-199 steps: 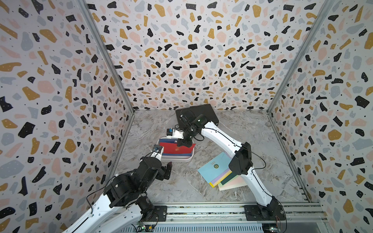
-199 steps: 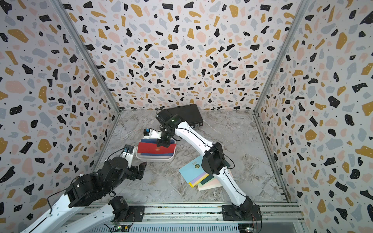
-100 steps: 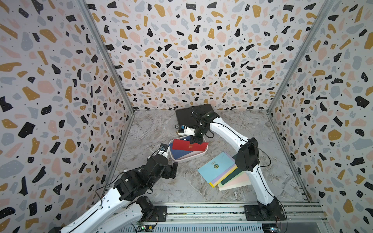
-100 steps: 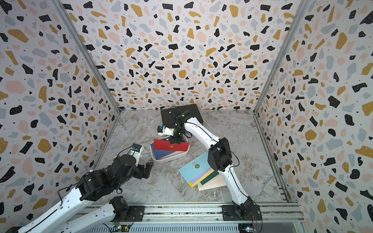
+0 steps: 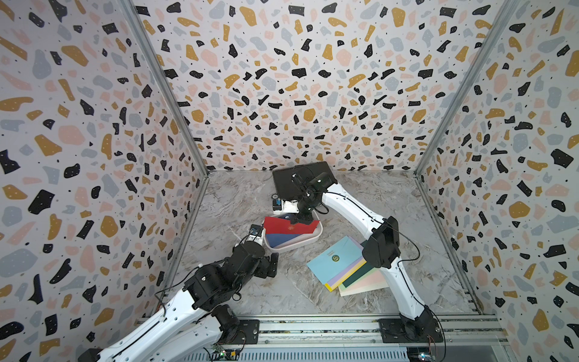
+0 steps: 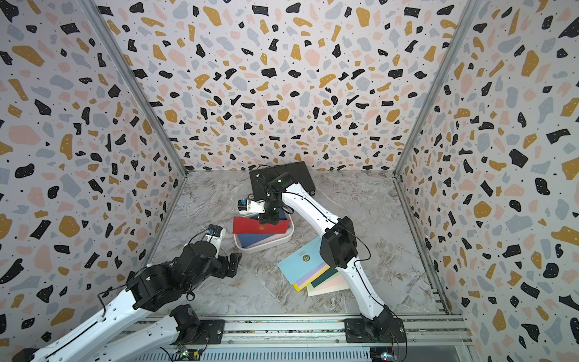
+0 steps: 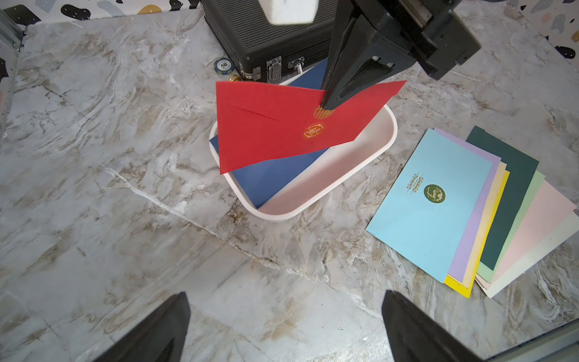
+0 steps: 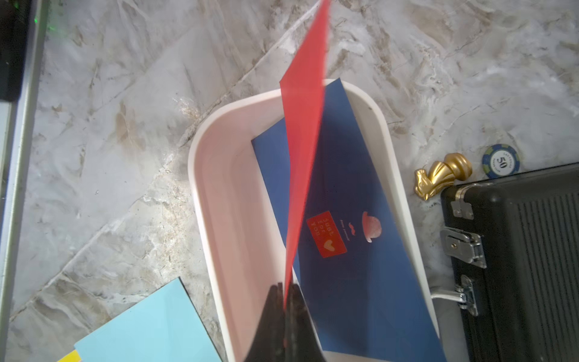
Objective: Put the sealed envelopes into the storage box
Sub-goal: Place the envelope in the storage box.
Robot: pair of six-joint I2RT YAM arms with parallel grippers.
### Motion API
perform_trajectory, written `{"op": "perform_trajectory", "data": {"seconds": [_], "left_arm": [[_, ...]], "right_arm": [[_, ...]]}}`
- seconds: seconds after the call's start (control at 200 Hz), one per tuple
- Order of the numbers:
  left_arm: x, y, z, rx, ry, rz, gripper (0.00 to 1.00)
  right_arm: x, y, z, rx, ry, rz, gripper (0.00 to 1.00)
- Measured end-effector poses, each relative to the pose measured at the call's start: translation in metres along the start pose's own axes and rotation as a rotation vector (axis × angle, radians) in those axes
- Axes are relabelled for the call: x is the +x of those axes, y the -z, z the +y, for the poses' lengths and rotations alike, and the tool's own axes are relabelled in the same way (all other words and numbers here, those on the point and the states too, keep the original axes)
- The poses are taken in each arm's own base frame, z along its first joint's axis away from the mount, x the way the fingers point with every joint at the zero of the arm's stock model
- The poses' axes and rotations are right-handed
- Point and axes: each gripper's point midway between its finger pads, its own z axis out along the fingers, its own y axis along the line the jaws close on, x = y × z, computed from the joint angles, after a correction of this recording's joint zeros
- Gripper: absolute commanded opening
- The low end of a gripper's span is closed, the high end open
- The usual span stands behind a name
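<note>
The robot's right gripper will release the red envelope so it lies flat on top of the navy envelope [image 5: 290, 229] [image 8: 318, 235] inside the white storage box.
My right gripper [image 5: 303, 219] [image 8: 286, 286] is shut on the top edge of a red envelope [image 5: 288, 226] [image 7: 282, 131]. The envelope hangs tilted over the white storage box [image 5: 294, 246] [image 7: 313, 207], its low corner past the box's left rim. A navy envelope [image 7: 269, 178] [image 8: 360, 282] lies flat inside the box. Several more sealed envelopes [image 5: 344, 266] [image 7: 438, 203] lie fanned on the table to the box's front right, a light blue one on top. My left gripper [image 5: 271, 265] [image 7: 285, 296] is open and empty, high over bare table at the box's front left.
A black briefcase [image 5: 300, 178] [image 8: 517, 250] with metal latches lies just behind the box. Between them sit a poker chip [image 7: 223, 66] and a gold chess piece [image 8: 441, 177]. Patterned walls close in three sides, and my right forearm [image 5: 380, 247] crosses over the envelope stack.
The storage box has slid to the right and turned. My right gripper has moved right with the red envelope. My left gripper has come forward and right, still open.
</note>
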Motion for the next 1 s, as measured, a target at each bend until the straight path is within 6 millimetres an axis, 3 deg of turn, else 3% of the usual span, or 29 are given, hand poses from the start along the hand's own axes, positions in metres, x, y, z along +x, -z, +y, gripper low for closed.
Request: {"op": "perform_trajectory", "data": {"seconds": [0.27, 0.651, 1.001], "left_arm": [[0.014, -0.008, -0.002, 0.02, 0.039, 0.039, 0.99], [0.009, -0.002, -0.001, 0.034, 0.067, 0.008, 0.99], [0.008, 0.004, 0.001, 0.042, 0.078, -0.01, 0.99]], "right_arm": [[0.001, -0.003, 0.004, 0.01, 0.083, 0.044, 0.0], [0.007, -0.003, 0.003, 0.026, 0.127, 0.085, 0.0], [0.006, 0.022, 0.007, 0.061, 0.158, 0.104, 0.0]]}}
